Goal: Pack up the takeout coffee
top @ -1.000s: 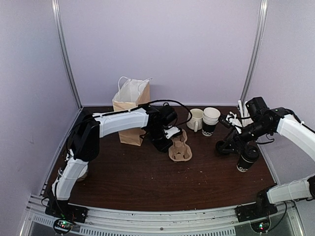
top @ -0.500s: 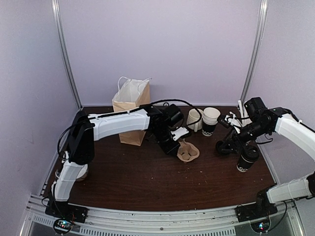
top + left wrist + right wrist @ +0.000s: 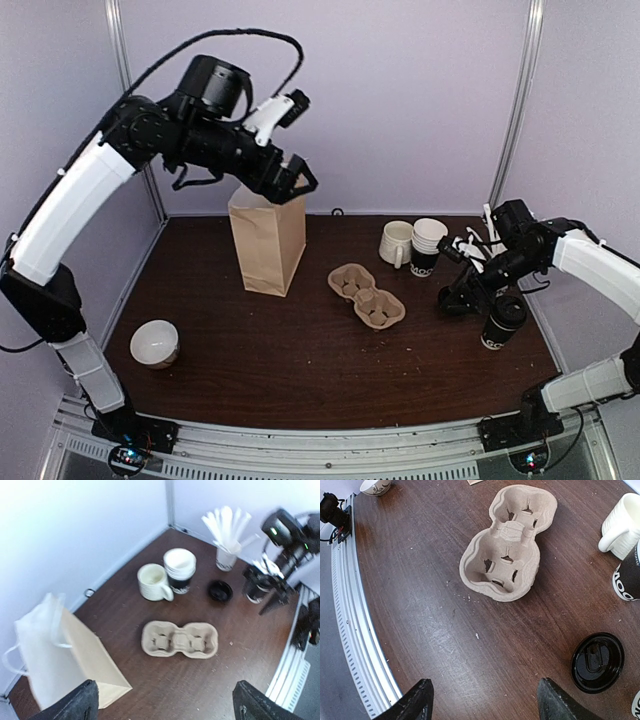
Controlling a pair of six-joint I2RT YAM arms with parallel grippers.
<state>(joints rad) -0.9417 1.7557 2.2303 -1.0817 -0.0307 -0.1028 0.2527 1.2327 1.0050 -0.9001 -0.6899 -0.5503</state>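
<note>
The robot's left gripper needs to next close on the top edge (image 3: 237,192) (image 3: 23,659) of the brown paper bag, on the side farthest from the carrier.
The takeout coffee (image 3: 502,322), a lidded cup with a black band, stands at the right of the table, just right of my right gripper (image 3: 460,290). In the left wrist view the coffee (image 3: 254,591) is partly hidden behind that arm. The right gripper (image 3: 485,702) hangs open over bare tabletop, nothing between its fingers. My left gripper (image 3: 290,183) is raised high above the brown paper bag (image 3: 266,238), open and empty (image 3: 167,705). A pulp two-cup carrier (image 3: 366,296) lies flat and empty mid-table, also seen as the carrier (image 3: 180,639) (image 3: 507,542) from both wrists.
A loose black lid (image 3: 597,662) lies near the right gripper. A white mug (image 3: 397,242) and a stack of paper cups (image 3: 427,247) stand at the back. A cup of white sticks (image 3: 227,555) is in the back right corner. A small bowl (image 3: 155,343) sits front left.
My left gripper opened, let go of the carrier and swung up high over the bag. The carrier stayed mid-table and now lies flat. The right arm barely moved.
</note>
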